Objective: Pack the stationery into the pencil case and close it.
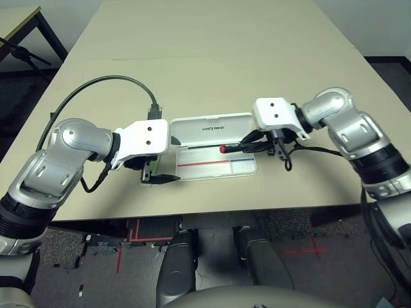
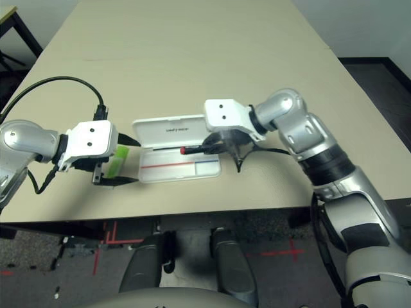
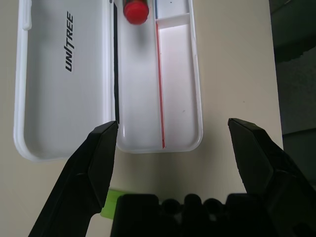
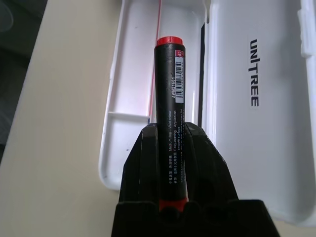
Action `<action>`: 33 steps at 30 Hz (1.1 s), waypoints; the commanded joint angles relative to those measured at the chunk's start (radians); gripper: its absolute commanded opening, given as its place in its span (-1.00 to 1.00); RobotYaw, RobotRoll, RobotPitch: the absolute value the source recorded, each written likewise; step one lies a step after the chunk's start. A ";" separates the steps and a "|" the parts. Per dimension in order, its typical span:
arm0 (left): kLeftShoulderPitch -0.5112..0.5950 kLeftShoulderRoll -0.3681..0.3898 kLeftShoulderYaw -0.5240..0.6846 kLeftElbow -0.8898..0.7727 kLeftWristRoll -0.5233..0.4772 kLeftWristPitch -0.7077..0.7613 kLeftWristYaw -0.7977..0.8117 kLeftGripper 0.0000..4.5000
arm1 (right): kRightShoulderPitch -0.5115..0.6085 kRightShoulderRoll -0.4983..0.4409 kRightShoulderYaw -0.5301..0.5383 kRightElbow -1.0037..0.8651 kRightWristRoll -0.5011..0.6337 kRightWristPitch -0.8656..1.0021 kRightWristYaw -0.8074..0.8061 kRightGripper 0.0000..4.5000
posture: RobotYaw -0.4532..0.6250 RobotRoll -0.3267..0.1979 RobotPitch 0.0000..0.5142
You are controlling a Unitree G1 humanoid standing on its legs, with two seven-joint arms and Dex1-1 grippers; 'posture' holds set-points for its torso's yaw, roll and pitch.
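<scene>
The robot's right gripper should release the marker in the tray (image 1: 221, 151) (image 4: 177, 94) between the red line and the thin black strip.
The white pencil case (image 1: 199, 170) lies open mid-table, its lid (image 1: 212, 128) with UNITREE lettering folded back flat. My right gripper (image 1: 249, 146) is shut on the marker (image 4: 168, 84), a black barrel with red ends. It holds the marker level just above the case's tray (image 4: 131, 74), the free red end pointing along the tray. My left gripper (image 3: 173, 126) stands open at the case's left end, fingers spread wider than the tray. The lime-green highlighter (image 2: 116, 160) lies on the table under that gripper, by its fingers.
A black cable (image 1: 109, 80) loops over my left forearm. The table's front edge (image 1: 212, 212) runs close below the case. A dark stand (image 1: 26, 54) sits off the table's far left corner. Bare tabletop stretches behind the case.
</scene>
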 commanded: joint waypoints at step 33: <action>0.030 0.019 0.007 -0.037 -0.009 0.014 0.015 1.00 | 0.121 0.048 -0.078 -0.064 0.112 -0.086 -0.028 0.99 | -0.13 0.25 -0.46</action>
